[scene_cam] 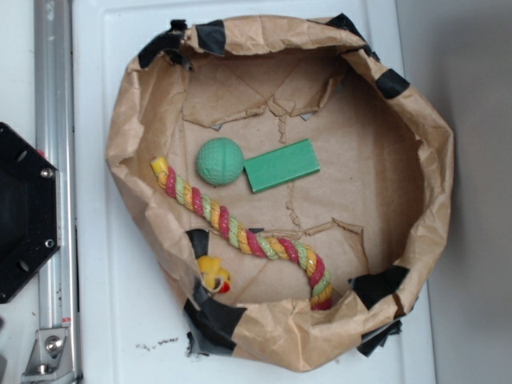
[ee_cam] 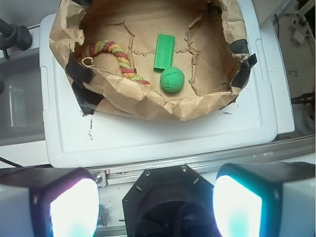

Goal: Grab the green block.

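The far end of the green block (scene_cam: 301, 160) (ee_cam: 166, 43), the end away from the green ball, will be gripped by my gripper with its fingers on the block's long sides.
The green block (scene_cam: 282, 166) is a flat plain bar lying on the brown paper floor of a paper-lined bowl (scene_cam: 432, 160), just right of a round textured green ball (scene_cam: 219, 161) and nearly touching it. In the wrist view the green block (ee_cam: 164, 51) lies beyond the green ball (ee_cam: 172, 79). My gripper (ee_cam: 155, 207) is open, its two glowing pads wide apart with nothing between them. It hangs above the black robot base (ee_cam: 170, 202), well short of the bowl. The exterior view does not show the gripper.
A striped rope toy (scene_cam: 240, 228) curves along the bowl's lower left, with a small yellow duck (scene_cam: 213, 274) at the rim. The bowl sits on a white lid (ee_cam: 163, 138). A metal rail (scene_cam: 54, 184) and the black base (scene_cam: 24, 212) lie at the left.
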Controlling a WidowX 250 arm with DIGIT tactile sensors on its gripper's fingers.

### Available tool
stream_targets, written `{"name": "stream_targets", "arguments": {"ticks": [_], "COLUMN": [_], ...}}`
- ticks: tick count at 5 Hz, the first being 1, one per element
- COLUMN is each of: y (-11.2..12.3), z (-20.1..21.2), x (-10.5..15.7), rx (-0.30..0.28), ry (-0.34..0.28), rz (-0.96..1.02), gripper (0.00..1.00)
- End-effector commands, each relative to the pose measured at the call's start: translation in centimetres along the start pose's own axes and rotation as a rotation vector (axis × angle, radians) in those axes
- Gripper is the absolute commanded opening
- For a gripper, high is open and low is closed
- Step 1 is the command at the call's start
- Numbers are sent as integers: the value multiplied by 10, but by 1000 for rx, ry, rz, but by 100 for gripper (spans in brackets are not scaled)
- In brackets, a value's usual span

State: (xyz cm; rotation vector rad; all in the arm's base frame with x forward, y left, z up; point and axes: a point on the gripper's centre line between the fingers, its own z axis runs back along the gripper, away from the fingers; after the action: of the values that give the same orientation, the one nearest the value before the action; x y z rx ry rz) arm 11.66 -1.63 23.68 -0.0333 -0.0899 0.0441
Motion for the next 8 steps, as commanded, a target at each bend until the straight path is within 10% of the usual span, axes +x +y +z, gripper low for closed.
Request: {"name": "stream_targets", "arguments": {"ticks": [1,6,8], "y": [0,0,22], "z": [0,0,-32], "x": [0,0,72], "rx": [0,0,51], "ry": [0,0,-220], "rz": [0,0,37], "gripper": [100,100,100]}}
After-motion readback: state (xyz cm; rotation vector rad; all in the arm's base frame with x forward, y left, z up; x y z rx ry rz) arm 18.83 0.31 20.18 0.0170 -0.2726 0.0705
